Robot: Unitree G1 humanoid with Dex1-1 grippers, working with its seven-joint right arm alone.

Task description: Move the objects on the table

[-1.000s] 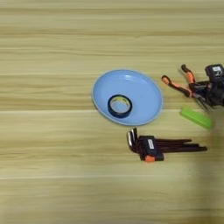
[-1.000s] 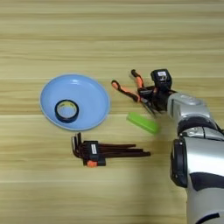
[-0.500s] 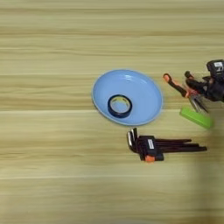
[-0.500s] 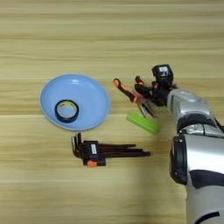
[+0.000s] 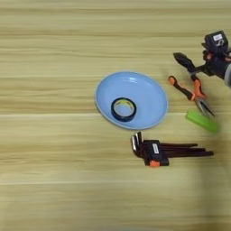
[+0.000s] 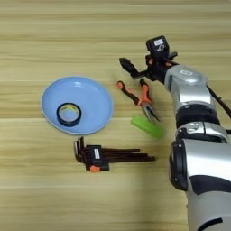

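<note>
The robot's right hand needs to next go to the blue plate and close on the green piece's side of the black tape roll (image 5: 134,111).
My right gripper (image 6: 135,73) hovers over the far right part of the table (image 6: 54,189). It looks open, with one black finger (image 6: 126,65) pointing left and nothing held. Just nearer than it, the orange-and-black pliers (image 6: 140,97) lie flat, handles spread toward the gripper and nose pointing at the green piece (image 6: 147,127). The black tape roll (image 5: 123,109) with its yellowish core rests inside the blue plate (image 5: 151,97). A folded hex key set (image 5: 164,151) lies in front of the plate.
My silver forearm (image 6: 194,117) runs down the right side to the bottom edge. Bare wood stretches to the left of the plate and along the near edge.
The gripper has pulled back from the pliers' joint toward the far side of the table. The pliers now lie free and have turned slightly, nose toward the green piece.
</note>
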